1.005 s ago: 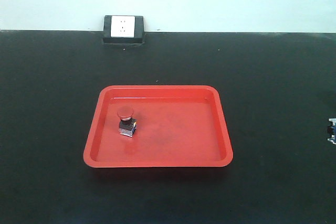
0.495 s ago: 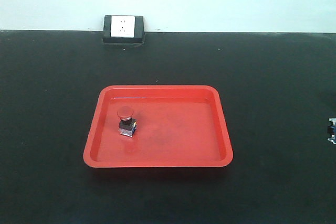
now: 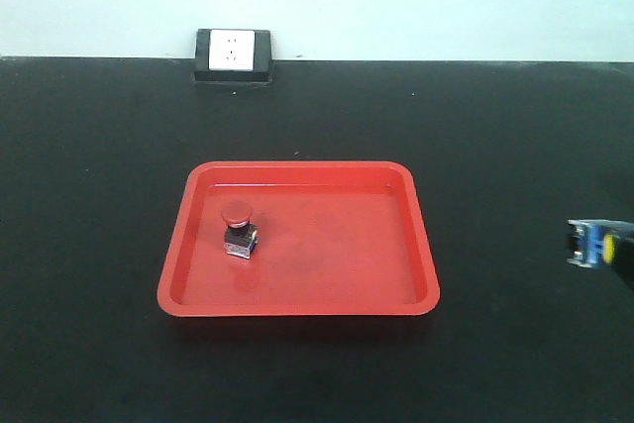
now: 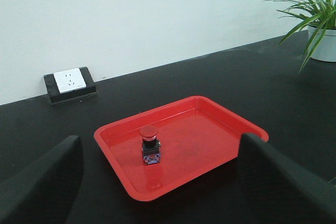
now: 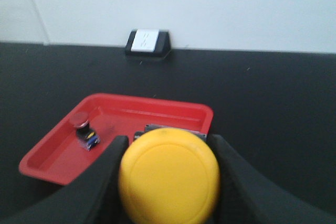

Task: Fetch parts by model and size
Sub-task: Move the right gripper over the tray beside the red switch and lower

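Next, my right gripper lets go of the yellow-capped switch on the red tray's empty side (image 3: 355, 251), across from where the red-capped switch is.
The red-capped switch (image 3: 238, 229) stands upright on its dark block base in the left part of the red tray (image 3: 297, 304); it also shows in the left wrist view (image 4: 149, 145) and the right wrist view (image 5: 84, 128). My right gripper (image 5: 168, 182) is shut on the yellow-capped switch (image 5: 168, 177), whose cap fills the view between the fingers. In the front view its blue-marked base (image 3: 591, 243) shows at the right edge, right of the tray. My left gripper (image 4: 157, 182) is open and empty, back from the tray's near edge.
A wall socket in a black block (image 3: 234, 54) sits at the table's far edge. A potted plant (image 4: 315, 19) stands at the far right in the left wrist view. The black tabletop (image 3: 495, 126) surrounds the tray.
The yellow switch held in my right gripper has moved leftward into the front view, toward the tray. The red switch and the tray have not moved.
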{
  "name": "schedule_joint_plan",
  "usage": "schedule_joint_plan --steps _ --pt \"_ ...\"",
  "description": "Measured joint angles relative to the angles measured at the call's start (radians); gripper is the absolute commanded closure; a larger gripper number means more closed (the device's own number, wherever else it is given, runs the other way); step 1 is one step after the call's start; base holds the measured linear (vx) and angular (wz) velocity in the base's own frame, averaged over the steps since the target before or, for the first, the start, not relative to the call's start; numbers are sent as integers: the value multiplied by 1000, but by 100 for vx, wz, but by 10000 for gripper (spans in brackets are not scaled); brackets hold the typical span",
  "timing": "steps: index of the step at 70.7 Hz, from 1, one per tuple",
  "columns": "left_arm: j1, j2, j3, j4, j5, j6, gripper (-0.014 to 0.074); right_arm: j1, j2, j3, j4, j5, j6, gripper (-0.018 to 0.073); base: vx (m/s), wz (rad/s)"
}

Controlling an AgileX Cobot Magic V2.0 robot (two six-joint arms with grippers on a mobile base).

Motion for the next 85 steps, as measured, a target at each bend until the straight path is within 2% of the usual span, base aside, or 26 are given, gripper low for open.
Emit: schedule_joint_plan --steps 11,24,39,49,61,71,85 --pt "0 0 0 0 0 0 21 0 211 -126 124 32 -142 561 0 0" --pt "0 -2 0 0 0 0 21 0 478 -245 202 35 -176 561 0 0" --pt "0 -5 0 0 0 0 21 0 777 -371 207 67 -186 559 0 0" --pt "0 -5 0 1 0 0 21 1 956 -487 207 134 -195 555 0 0" --pt "0 -5 0 1 1 0 21 55 1122 -625 184 205 -196 552 0 0" --pt "0 -5 0 1 1 1 21 96 1242 -723 163 232 -154 549 0 0" --pt "0 -5 0 1 1 1 21 99 1382 -799 149 233 -100 529 0 0"
